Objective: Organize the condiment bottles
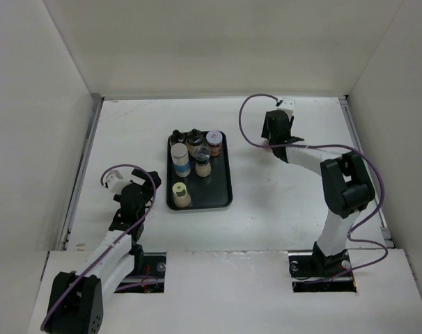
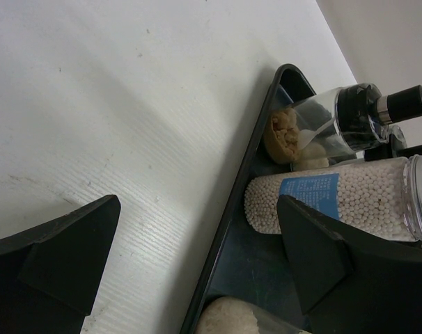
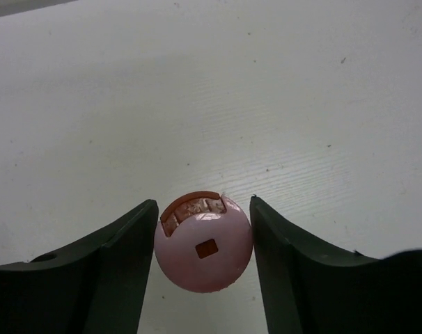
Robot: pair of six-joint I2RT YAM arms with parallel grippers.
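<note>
The robot's right gripper needs to set the pink-capped jar down in the empty near corner of the black tray (image 1: 211, 194).
Several condiment bottles stand in the black tray (image 1: 225, 182): a white-capped jar with a blue label (image 1: 180, 158), two black-capped bottles (image 1: 177, 137), a white-lidded jar (image 1: 214, 142) with a red label, a tan one (image 1: 202, 163) and a cream jar (image 1: 181, 195). My left gripper (image 1: 150, 186) is open and empty at the tray's left rim (image 2: 232, 209). Its wrist view shows the blue-label jar (image 2: 315, 202) and a black-capped bottle (image 2: 350, 122). My right gripper (image 1: 274, 139) is at the far right, over the table. In the right wrist view it (image 3: 202, 202) is shut on a pink-capped jar (image 3: 204, 254), which the top view hides.
White walls enclose the table on the left, back and right. The tray lies at the centre. Bare white table surrounds the right gripper. A third jar's base (image 2: 228, 316) shows at the bottom of the left wrist view.
</note>
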